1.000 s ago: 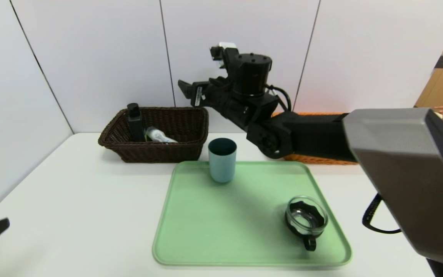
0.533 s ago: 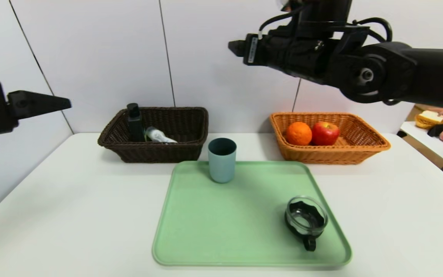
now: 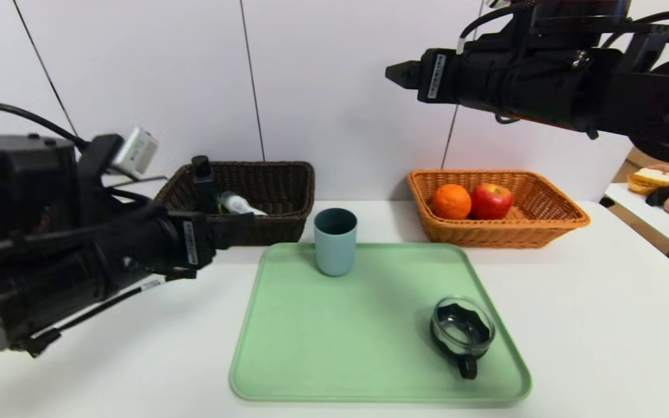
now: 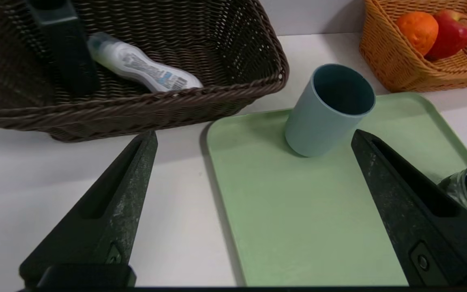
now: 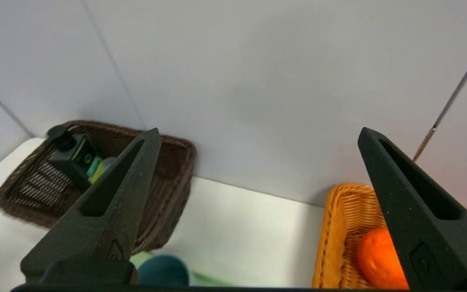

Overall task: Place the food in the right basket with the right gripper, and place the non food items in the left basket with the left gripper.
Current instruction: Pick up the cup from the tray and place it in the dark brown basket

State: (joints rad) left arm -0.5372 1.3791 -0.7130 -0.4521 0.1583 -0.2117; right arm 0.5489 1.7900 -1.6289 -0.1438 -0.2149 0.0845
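My left gripper is to go to the teal cup next and close around the middle of the cup's body [image 3: 335,248] [image 4: 317,120], below the cup's rim.
An orange [image 3: 451,201] and a red apple [image 3: 491,201] lie in the orange-tan right basket [image 3: 543,229]. High above its left end hangs my right gripper [image 3: 395,74], open and empty [image 5: 258,132]. The dark brown left basket [image 3: 288,197] holds a black bottle [image 3: 204,183] and a white bottle [image 3: 241,204]. A teal cup [image 3: 335,242] stands upright at the tray's far edge. A clear dish [image 3: 462,334] with a black insert sits at the tray's near right. My left gripper [image 3: 247,223] hovers in front of the left basket, open and empty [image 4: 253,136], pointing toward the cup [image 4: 322,117].
The green tray [image 3: 340,337] lies in the middle of the white table [image 3: 601,325]. White wall panels stand close behind both baskets. Beyond the table's right edge, a side table [image 3: 665,226] carries other food.
My right arm has risen and swung right, uncovering the right basket with the fruit, and its jaws have opened wider. My left arm has come in from the left, to the left basket's front.
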